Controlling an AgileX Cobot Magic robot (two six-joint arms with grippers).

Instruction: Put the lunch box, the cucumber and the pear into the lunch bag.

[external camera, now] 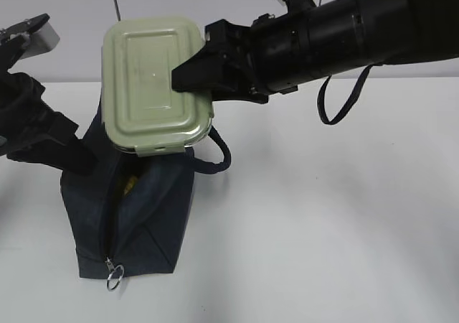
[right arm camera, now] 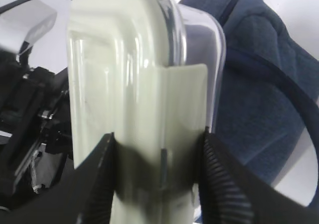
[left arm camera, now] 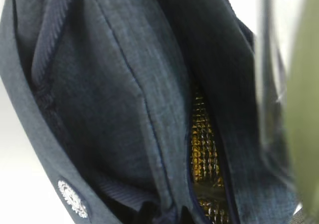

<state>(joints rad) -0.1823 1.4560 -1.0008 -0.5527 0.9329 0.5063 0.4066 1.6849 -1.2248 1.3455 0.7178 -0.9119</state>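
Note:
My right gripper needs to let go of the lunch box on edge, down between the navy sides of the open lunch bag [external camera: 148,153].
My right gripper [external camera: 188,79] is shut on the lunch box [external camera: 143,79] and holds it on edge in the air above the lunch bag [external camera: 143,230], its sage-green lid facing the exterior camera. In the right wrist view the gripper [right arm camera: 157,137] clamps the box [right arm camera: 124,84] across lid and clear base, with the bag [right arm camera: 259,99] behind. My left gripper [external camera: 79,158] is at the bag's left top edge. In the left wrist view the gripper [left arm camera: 167,216] pinches navy fabric of the bag [left arm camera: 99,84], whose opening shows gold foil lining [left arm camera: 204,149]. Cucumber and pear are not visible.
The bag stands on a white table [external camera: 323,230]. Its zipper ring pull [external camera: 115,275] hangs at the front bottom, and a looped handle [external camera: 215,158] sticks out to the right. A black cable loop [external camera: 341,100] hangs under the right arm.

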